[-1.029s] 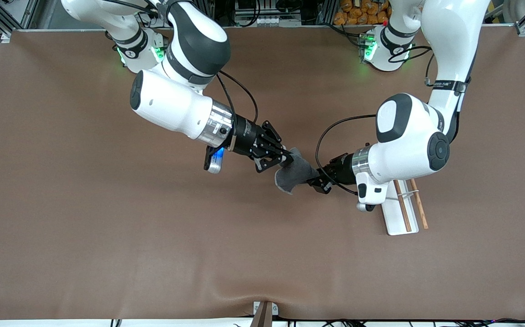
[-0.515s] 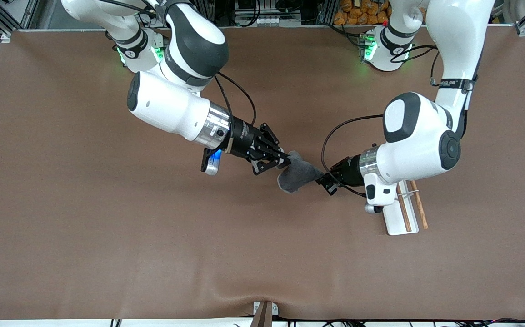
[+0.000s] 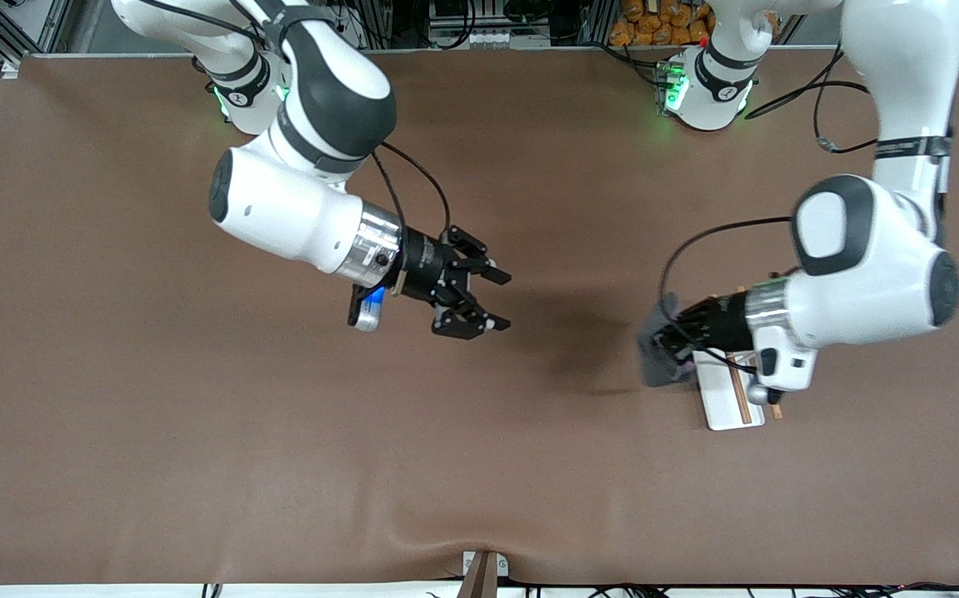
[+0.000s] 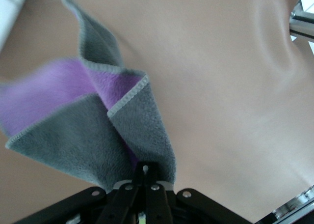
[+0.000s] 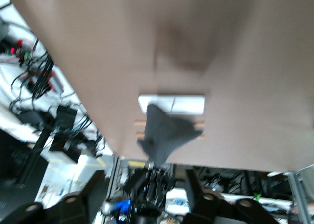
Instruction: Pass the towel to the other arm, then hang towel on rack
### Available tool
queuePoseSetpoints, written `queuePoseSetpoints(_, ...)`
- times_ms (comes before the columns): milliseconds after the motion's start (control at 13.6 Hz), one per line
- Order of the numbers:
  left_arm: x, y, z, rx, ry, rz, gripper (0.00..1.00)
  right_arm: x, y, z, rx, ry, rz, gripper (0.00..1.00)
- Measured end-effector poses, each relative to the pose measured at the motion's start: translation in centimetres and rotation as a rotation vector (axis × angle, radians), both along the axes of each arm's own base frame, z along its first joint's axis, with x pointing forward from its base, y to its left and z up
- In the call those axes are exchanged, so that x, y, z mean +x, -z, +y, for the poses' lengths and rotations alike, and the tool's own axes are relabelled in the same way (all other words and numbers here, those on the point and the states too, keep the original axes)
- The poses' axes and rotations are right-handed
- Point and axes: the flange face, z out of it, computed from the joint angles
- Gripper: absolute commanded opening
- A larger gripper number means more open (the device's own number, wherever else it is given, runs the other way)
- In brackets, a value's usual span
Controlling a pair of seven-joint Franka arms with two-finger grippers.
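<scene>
I should release the towel, now hanging in the air beside the rack, from my left gripper over both wooden rods of the rack (image 3: 741, 339), nearer the ends facing the arm bases.
My left gripper (image 3: 668, 342) is shut on one corner of the towel (image 3: 655, 365), and it alone holds it. The towel hangs in the air over the table, right beside the rack (image 3: 720, 407) on the side toward the right arm's end. In the left wrist view the fingers (image 4: 145, 169) pinch the towel (image 4: 73, 135), which is grey with a purple inner face. The rack is a white base with two wooden rods (image 3: 742, 403). My right gripper (image 3: 491, 301) is open and empty over the middle of the table. The right wrist view shows the towel (image 5: 164, 130) and the rack (image 5: 186, 104) farther off.
The brown table (image 3: 280, 457) spreads wide around both arms. A small grey bracket (image 3: 483, 569) sits at the table's edge nearest the front camera. Cables and equipment lie past the edge by the arm bases.
My right gripper has let go of the towel, opened and drawn back. My left arm has carried the towel away from it to beside the rack.
</scene>
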Motion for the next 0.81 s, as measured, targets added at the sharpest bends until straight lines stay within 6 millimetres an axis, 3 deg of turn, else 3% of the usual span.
queuePoseSetpoints(221,0.1,0.8,7.1,0.014,0.111,-0.031,0.0,1.9,1.5,-5.4,-0.145,-0.069,0.048,1.0)
queuePoseSetpoints(441,-0.3,1.7,11.9,0.025,0.28,-0.09,0.0,3.5,2.8,-11.9,-0.226,-0.191,0.076,1.0)
queuePoseSetpoints(662,-0.7,3.1,15.8,0.06,0.426,-0.131,0.0,5.1,4.2,-22.7,-0.258,-0.387,0.046,1.0)
queuePoseSetpoints(809,-0.9,3.7,17.0,0.113,0.494,-0.13,0.0,5.3,5.4,-29.9,-0.383,-0.545,0.01,1.0)
